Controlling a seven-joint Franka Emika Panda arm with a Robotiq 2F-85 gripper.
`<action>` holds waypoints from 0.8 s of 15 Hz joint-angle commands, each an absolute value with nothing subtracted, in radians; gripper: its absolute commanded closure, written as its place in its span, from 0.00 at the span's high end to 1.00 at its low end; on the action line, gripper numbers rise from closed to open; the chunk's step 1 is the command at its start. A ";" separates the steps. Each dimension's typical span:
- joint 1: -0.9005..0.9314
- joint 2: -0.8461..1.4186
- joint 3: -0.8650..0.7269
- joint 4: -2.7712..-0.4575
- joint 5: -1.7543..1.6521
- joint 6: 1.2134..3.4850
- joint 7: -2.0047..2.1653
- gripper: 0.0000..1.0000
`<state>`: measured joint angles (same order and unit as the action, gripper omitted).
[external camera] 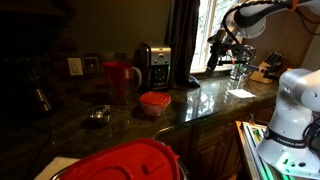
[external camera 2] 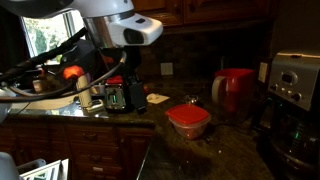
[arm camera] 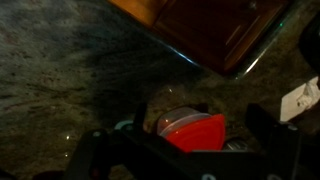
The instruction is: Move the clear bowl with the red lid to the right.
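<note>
The robot's gripper will next move to the clear bowl's rim (external camera: 171, 99) on the side closest to the window and close there, beside the bowl's red lid.
The clear bowl with the red lid (external camera: 154, 103) stands on the dark granite counter, in front of the coffee maker, and also shows in an exterior view (external camera 2: 188, 121). My gripper (external camera: 217, 55) hangs above the counter near the window, well apart from the bowl; in an exterior view (external camera 2: 118, 97) it is to the bowl's left. In the wrist view the bowl (arm camera: 195, 130) lies tilted in the picture between my two dark fingers (arm camera: 180, 152), which are spread wide and hold nothing.
A tall red pitcher (external camera: 120, 75) and a coffee maker (external camera: 153, 65) stand behind the bowl. A large red domed lid (external camera: 125, 160) is at the near edge. A small metal object (external camera: 98, 115) lies left of the bowl. Glassware (external camera: 240, 68) and a knife block (external camera: 268, 70) stand by the window.
</note>
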<state>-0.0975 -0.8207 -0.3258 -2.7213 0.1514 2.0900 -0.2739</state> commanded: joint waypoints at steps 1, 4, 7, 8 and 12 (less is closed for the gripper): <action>-0.033 -0.681 -0.330 -2.654 0.320 2.259 -0.207 1.00; 0.009 -0.565 -0.349 -2.628 0.447 2.460 -0.205 1.00; -0.026 -0.622 -0.317 -2.656 0.396 2.407 -0.221 1.00; -0.026 -0.624 -0.316 -2.655 0.396 2.407 -0.220 1.00; 0.004 -0.592 -0.357 -2.638 0.447 2.427 -0.242 1.00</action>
<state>-0.0196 -0.6403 -0.3232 -2.6564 0.3894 2.4096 -0.2159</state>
